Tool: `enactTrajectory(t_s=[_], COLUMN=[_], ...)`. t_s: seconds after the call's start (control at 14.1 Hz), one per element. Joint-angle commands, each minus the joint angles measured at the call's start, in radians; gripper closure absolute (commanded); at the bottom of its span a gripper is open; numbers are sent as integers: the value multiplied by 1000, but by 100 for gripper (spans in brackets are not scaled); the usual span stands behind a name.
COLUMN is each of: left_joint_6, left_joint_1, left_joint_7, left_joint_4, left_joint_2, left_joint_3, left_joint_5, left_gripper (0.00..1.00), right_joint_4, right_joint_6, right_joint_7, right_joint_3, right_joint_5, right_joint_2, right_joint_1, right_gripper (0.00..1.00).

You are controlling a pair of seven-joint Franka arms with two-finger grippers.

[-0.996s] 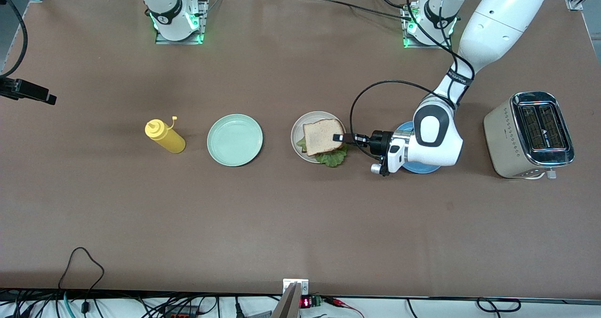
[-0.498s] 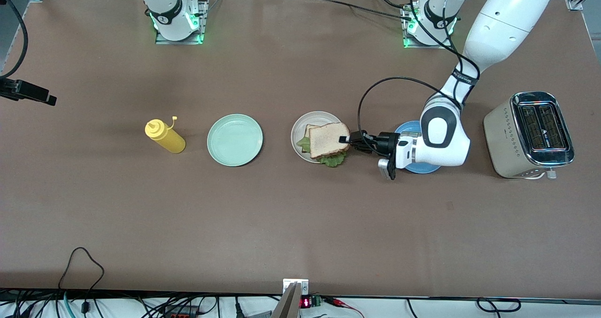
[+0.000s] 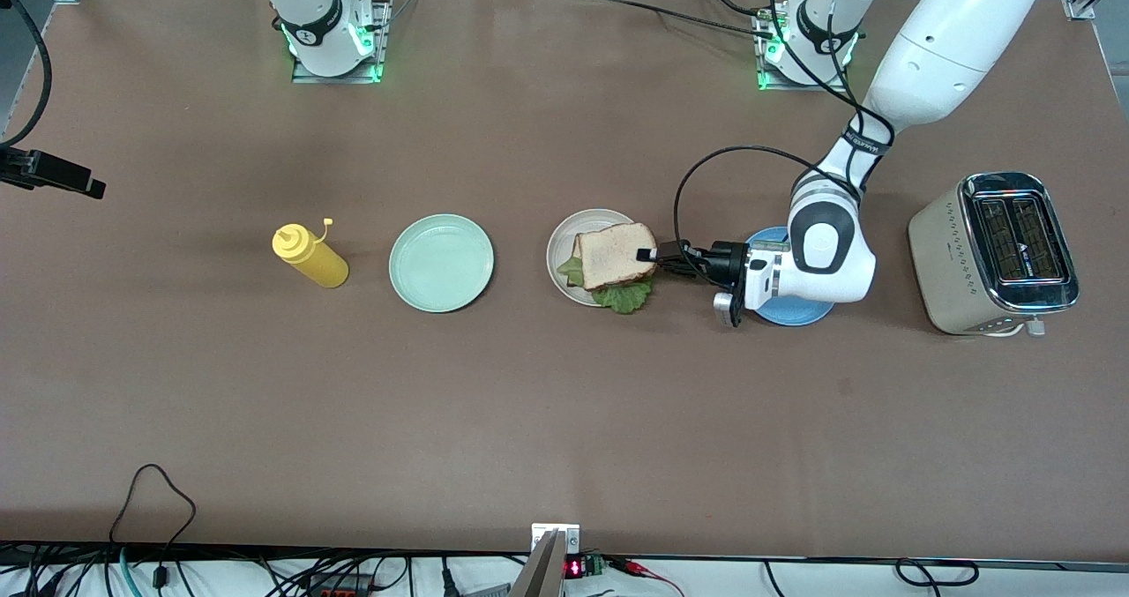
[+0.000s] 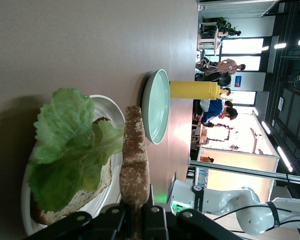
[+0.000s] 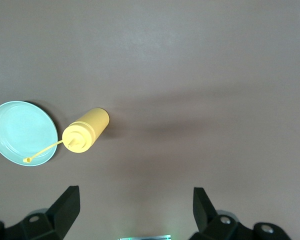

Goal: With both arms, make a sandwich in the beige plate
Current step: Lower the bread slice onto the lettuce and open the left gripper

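Next, my left gripper goes to the ruffled lettuce leaf (image 3: pixel 613 257) (image 4: pixel 75 150) in the beige plate. It will let go of the top bread slice there.
The beige plate (image 3: pixel 561 237) sits mid-table and carries a bottom bread slice (image 4: pixel 80 197) with a ruffled lettuce leaf (image 3: pixel 626 297) on it. My left gripper (image 3: pixel 648 254) is shut on the edge of the top bread slice (image 3: pixel 615 256), holding it flat over the lettuce and plate. In the left wrist view this slice (image 4: pixel 135 160) shows edge-on between the black fingers (image 4: pixel 157 220), just above the lettuce leaf (image 4: pixel 70 145) and the beige plate (image 4: pixel 109 107). My right gripper (image 5: pixel 135 207) is open with nothing in it, high over the table near the yellow bottle; that arm waits.
A mint green plate (image 3: pixel 441 262) and a yellow squeeze bottle (image 3: pixel 309 257) stand toward the right arm's end. A blue plate (image 3: pixel 794 310) lies under the left arm's wrist. A toaster (image 3: pixel 997 253) stands at the left arm's end.
The left gripper has drawn the top slice slightly toward the left arm's end and turned it over the plate. The right arm has not moved.
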Motion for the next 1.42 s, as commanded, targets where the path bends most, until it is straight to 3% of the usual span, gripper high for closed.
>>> enactTrajectory(t_s=[0.0,0.57,0.64,0.78,0.85,1.0,1.35], left_joint_6=[-9,-3,-2,15,29,47,47], left_joint_1=[0,-6,-9,-12,-25,-35,-37], left_joint_7=[54,129,128,111,111,109,112], left_joint_4=[8,32,32,35,35,35,51], left_joint_2=[22,90,90,108,111,111,97], left_joint_3=[2,2,2,-1,-2,-2,4], left_joint_5=[-31,-33,-34,-60,-66,-80,-73], left_gripper=[100,99,95,81,66,0,0], right_joint_4=[2,7,7,7,8,8,8], right_joint_6=[2,0,0,0,-1,-1,-1], right_joint_7=[4,3,3,0,-2,-2,-2], right_joint_3=[6,7,7,7,6,7,7], right_joint_5=[3,0,0,-1,-1,-1,-1], right_joint_2=[-5,-6,-6,-8,-8,-8,-8], right_joint_1=[-8,-6,-6,-6,-6,-6,-6], right_gripper=[0,0,0,0,0,0,0])
